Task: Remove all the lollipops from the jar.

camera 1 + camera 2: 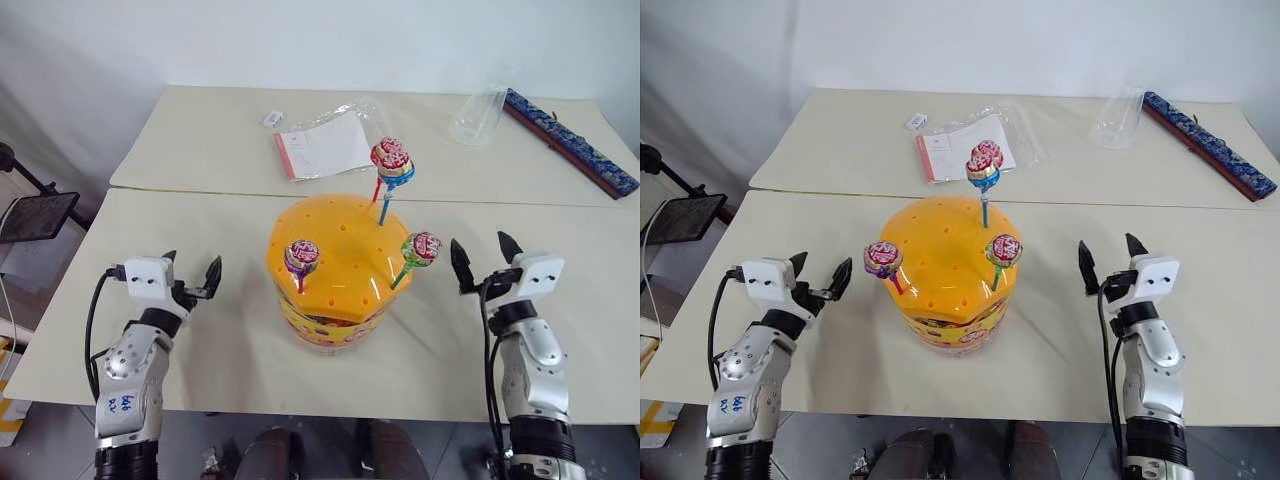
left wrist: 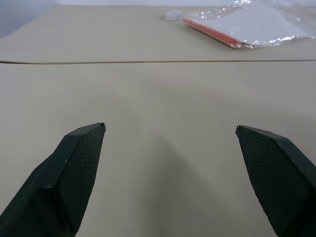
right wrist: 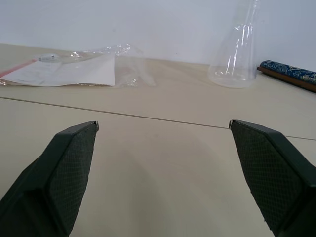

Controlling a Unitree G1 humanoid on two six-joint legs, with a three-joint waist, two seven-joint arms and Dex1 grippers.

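The purple lollipop's stick [image 1: 300, 281] should be gripped next by my left gripper, which will go there and close just below the wrapped candy.
The jar [image 1: 335, 270], a squat tub with a glossy orange holed lid, stands in the middle of the near table. Several lollipops stick up from its lid: a purple one [image 1: 302, 257] at the front left, a green one [image 1: 422, 248] leaning off the right side, and a red one [image 1: 388, 154] and a blue one [image 1: 398, 173] close together at the back. My left gripper [image 1: 192, 265] hovers open to the left of the jar, apart from it. To the right of the jar, my right gripper [image 1: 482, 248] is open too, with nothing between its fingers.
On the far table lie a clear plastic bag with a paper [image 1: 325, 145], a small white piece [image 1: 272, 118], a clear plastic cup [image 1: 478, 115] standing upside down and a long blue patterned bar [image 1: 570, 140]. A seam [image 1: 200, 190] divides the two tables.
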